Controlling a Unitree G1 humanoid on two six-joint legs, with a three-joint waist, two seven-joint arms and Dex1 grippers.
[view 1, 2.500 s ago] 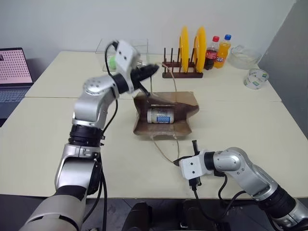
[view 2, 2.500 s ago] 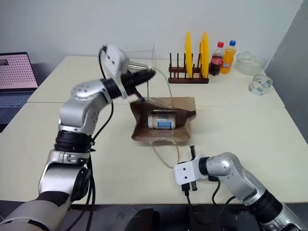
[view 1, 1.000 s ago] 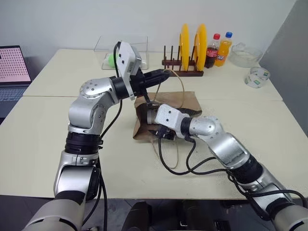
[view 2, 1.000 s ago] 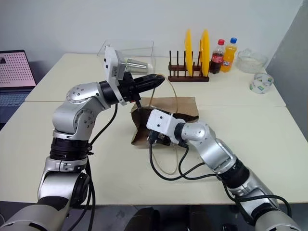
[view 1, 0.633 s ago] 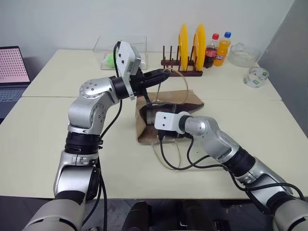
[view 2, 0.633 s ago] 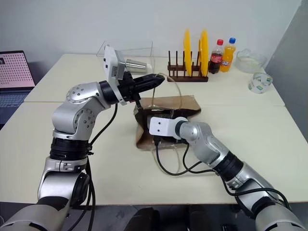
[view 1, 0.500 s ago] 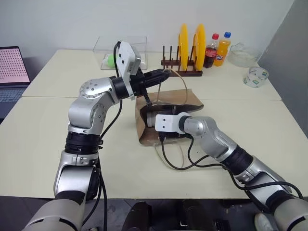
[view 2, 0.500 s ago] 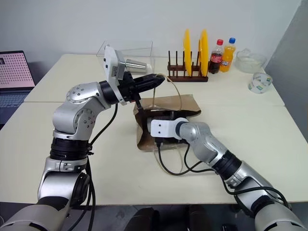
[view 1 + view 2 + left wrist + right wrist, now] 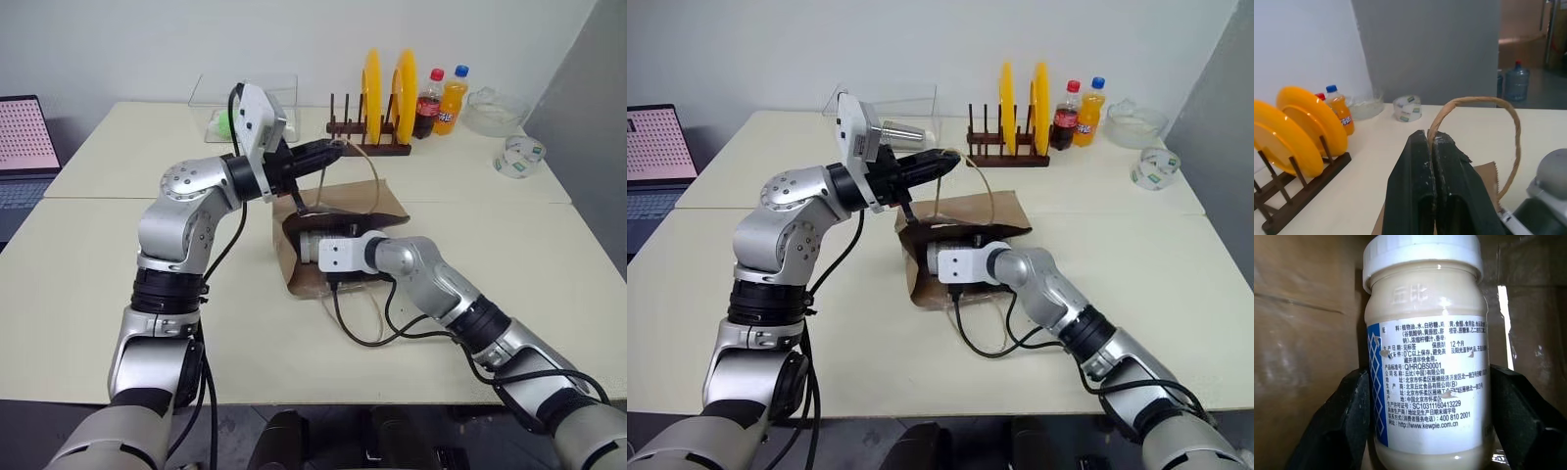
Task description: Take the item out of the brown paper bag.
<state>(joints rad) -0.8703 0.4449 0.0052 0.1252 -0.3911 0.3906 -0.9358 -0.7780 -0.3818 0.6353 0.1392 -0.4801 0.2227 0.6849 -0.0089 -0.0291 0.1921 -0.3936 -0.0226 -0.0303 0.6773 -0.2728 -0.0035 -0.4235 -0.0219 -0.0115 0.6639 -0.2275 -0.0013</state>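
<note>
My right gripper needs to put the white jar down on the bare table (image 9: 472, 243) in front of the tape roll. The jar is now in the paper bag's mouth.
The brown paper bag (image 9: 377, 201) lies on its side in the middle of the table, its mouth facing me. My left gripper (image 9: 1429, 134) is shut on one tan cord handle (image 9: 1508, 112) and holds the bag's upper edge lifted. My right gripper (image 9: 1429, 377) is reached into the bag's mouth. The item (image 9: 1425, 372), a white jar with a white lid and a blue-patterned label, sits between its black fingers (image 9: 1349, 421), which press against both of its sides. From the head views the jar's end shows just left of the right wrist (image 9: 338, 252).
At the back of the table stand a wooden rack with yellow plates (image 9: 377, 93), a cola bottle (image 9: 428, 103), an orange bottle (image 9: 452, 98), a glass bowl (image 9: 495, 110), a tape roll (image 9: 514, 157) and a clear box (image 9: 220, 108). A laptop (image 9: 24, 132) sits far left.
My right arm has shifted only a little in the bag's mouth, its wrist rolling, fingers closing in on the jar. The left gripper stayed shut on the handle and kept still.
</note>
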